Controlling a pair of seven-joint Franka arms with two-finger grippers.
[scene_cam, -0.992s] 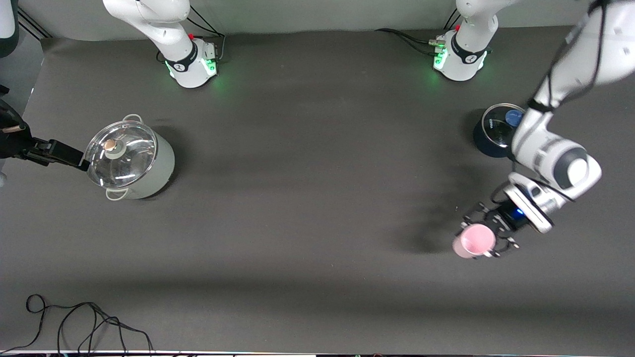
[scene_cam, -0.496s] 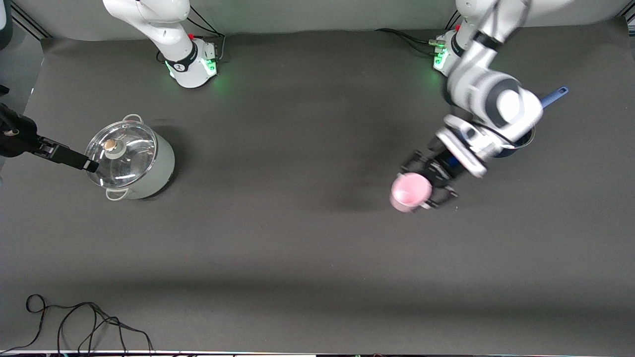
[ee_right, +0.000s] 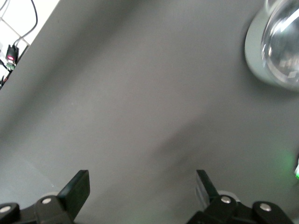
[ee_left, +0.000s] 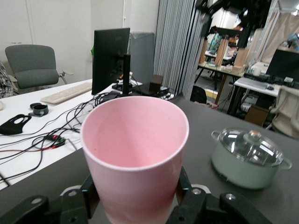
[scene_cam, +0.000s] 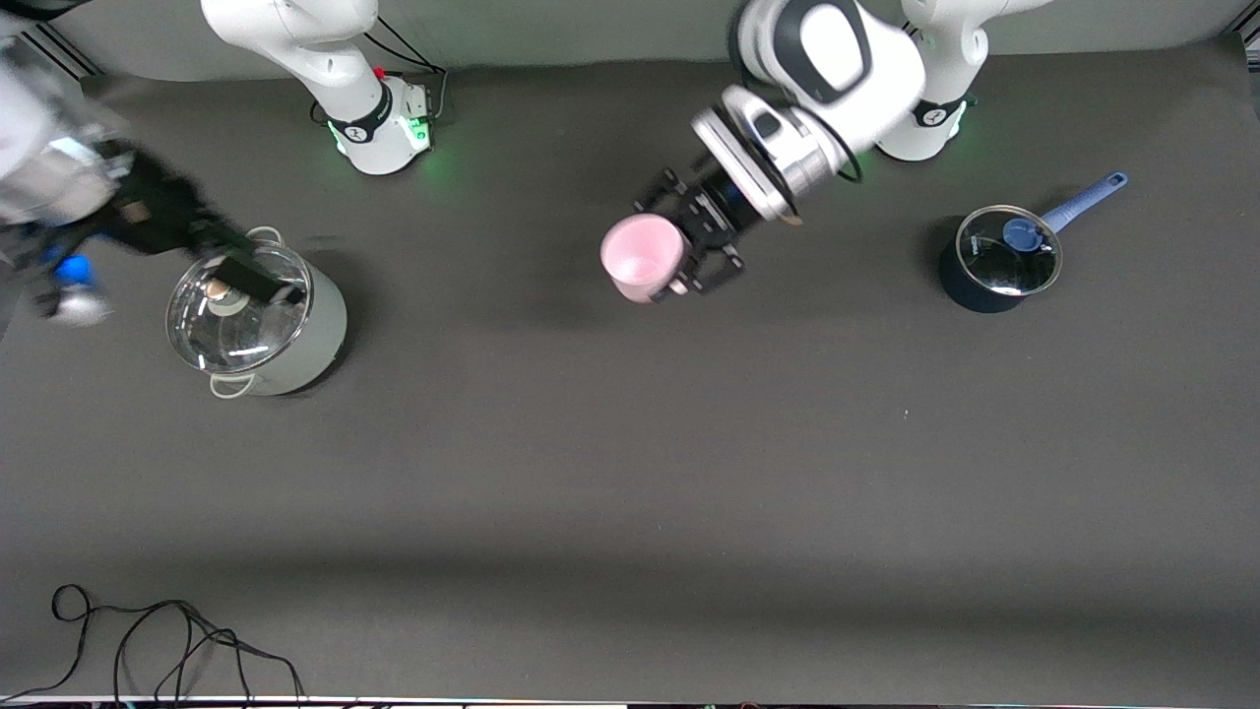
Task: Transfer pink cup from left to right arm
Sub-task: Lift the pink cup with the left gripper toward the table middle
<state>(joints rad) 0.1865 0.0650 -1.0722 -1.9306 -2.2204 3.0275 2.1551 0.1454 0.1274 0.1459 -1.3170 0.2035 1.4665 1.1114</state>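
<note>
The robot's right gripper should next move to the pink cup in the left gripper and close on the cup's rim (scene_cam: 616, 225) nearest the right arm.
The pink cup (scene_cam: 642, 258) hangs in the air over the middle of the table, upright with its mouth facing up. My left gripper (scene_cam: 681, 241) is shut on it, a black claw finger on each side of its lower wall. The left wrist view shows the pink cup (ee_left: 135, 154) filling the space between the fingers (ee_left: 88, 191) of the left gripper (ee_left: 135, 186). My right gripper (scene_cam: 251, 278) hangs blurred over the lid of the pale green pot (scene_cam: 300, 340). Its fingers (ee_right: 77, 186) stand wide apart around nothing, so the right gripper (ee_right: 142, 184) is open.
The pale green pot (ee_left: 247, 161) with a glass lid stands toward the right arm's end; the right wrist view catches its rim (ee_right: 254, 56). A dark blue saucepan (scene_cam: 994, 268) with a glass lid sits toward the left arm's end. A black cable (scene_cam: 148, 640) lies at the table's front edge.
The left arm has swung the pink cup from the left arm's end to over the table's middle. The right gripper has moved in over the green pot's lid.
</note>
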